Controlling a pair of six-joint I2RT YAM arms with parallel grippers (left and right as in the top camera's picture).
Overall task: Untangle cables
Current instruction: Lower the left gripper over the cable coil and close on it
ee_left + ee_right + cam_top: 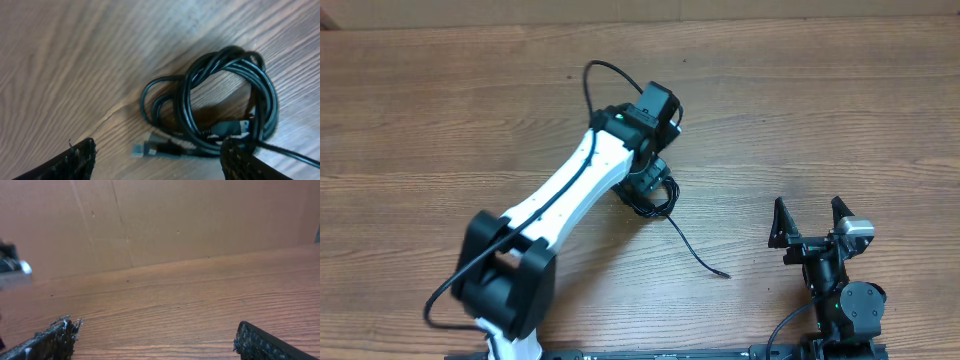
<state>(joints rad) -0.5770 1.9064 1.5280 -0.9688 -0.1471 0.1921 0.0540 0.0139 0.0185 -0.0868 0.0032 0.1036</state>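
Observation:
My left gripper's fingers are on either side of the plug end and the coil is below, so my left gripper will reach down and lift the bundle by the coil's strands (pixel 186 117).
The cables (pixel 227 95) are thin black cords coiled in a small bundle on the wooden table, with a plug end (pixel 152 148) sticking out towards the left in the left wrist view. In the overhead view the bundle (pixel 655 200) lies partly under my left arm, and one loose cord (pixel 695 250) trails right and forward to a small plug. My left gripper (pixel 157 160) is open just above the bundle, its fingers either side of the plug end. My right gripper (pixel 808 222) is open and empty at the front right, well apart from the cables.
A brown cardboard wall (pixel 175 220) stands behind the table in the right wrist view. The left arm's own thick black wire (pixel 605 75) loops above its wrist. The wooden table (pixel 440 120) extends to the left and back.

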